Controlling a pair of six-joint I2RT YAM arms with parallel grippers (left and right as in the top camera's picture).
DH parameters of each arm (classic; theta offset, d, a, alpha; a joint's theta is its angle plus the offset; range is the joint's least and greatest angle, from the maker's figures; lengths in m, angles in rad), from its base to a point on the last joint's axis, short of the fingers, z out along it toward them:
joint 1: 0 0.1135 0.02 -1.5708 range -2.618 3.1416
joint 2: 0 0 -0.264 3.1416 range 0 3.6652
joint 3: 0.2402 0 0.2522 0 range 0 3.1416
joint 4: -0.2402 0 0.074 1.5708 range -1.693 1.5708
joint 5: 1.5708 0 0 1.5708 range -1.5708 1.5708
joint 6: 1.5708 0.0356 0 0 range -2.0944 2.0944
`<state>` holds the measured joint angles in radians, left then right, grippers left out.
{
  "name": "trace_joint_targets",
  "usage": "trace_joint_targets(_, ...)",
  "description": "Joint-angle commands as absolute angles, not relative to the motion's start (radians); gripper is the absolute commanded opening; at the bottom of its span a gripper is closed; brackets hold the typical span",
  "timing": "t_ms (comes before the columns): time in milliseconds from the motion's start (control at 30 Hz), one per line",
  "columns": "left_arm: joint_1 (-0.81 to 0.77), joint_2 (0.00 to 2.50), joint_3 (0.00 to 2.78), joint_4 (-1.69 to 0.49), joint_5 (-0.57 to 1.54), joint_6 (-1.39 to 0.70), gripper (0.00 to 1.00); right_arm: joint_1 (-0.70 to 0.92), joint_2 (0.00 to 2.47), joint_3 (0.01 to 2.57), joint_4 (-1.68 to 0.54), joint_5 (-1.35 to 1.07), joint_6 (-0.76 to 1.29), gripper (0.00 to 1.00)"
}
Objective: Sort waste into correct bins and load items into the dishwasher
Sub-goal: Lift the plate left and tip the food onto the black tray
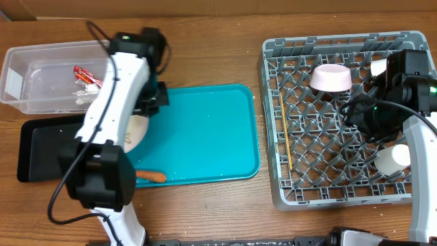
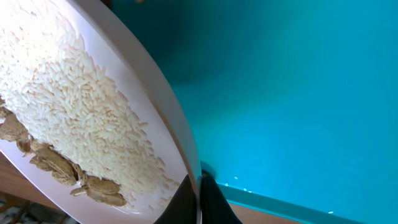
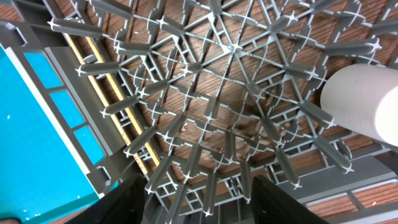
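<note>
I should use my left gripper to set the round white plate, now tilted at the tray's edge, down flat and let go of it on the middle of the teal tray (image 1: 199, 126).
My left gripper (image 2: 200, 194) is shut on the rim of the round white plate (image 2: 155, 93), which is tilted and carries white rice (image 2: 68, 106) and brownish bits (image 2: 56, 168). In the overhead view the plate (image 1: 138, 131) sits at the teal tray's left edge, mostly hidden under my left arm. My right gripper (image 3: 199, 199) is open and empty above the grey dish rack (image 1: 273, 184). The rack holds a pinkish-white bowl (image 1: 331, 77), a white cup (image 1: 394, 158) and the chopsticks (image 1: 285, 133). The clear tub (image 1: 17, 58) holds the red wrapper (image 1: 87, 74) and crumpled paper (image 1: 83, 97).
The teal tray (image 1: 212, 130) lies in the middle with an orange carrot (image 1: 150, 176) on its front left corner. The black tray (image 1: 41, 154) lies left of it, in front of the tub. Another white item (image 1: 377, 66) stands at the rack's back right.
</note>
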<state>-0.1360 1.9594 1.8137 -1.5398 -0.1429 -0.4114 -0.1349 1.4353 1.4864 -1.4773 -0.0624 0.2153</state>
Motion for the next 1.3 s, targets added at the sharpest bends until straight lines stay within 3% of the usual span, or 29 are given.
trace_joint_targets(0,-0.075,1.929,1.837,-1.544,-0.107,-0.328,0.04,-0.130,1.434,1.492,-1.475,-0.054,0.208,0.57)
trace_joint_targets(700,0.378,1.929,1.836,-1.532,0.406,0.038,0.04,-0.130,1.434,1.492,-1.479,-0.043,0.205,0.57)
trace_joint_targets(1267,0.772,1.930,1.834,-1.627,0.991,0.369,0.04,-0.130,1.434,1.492,-1.476,-0.043,0.205,0.57)
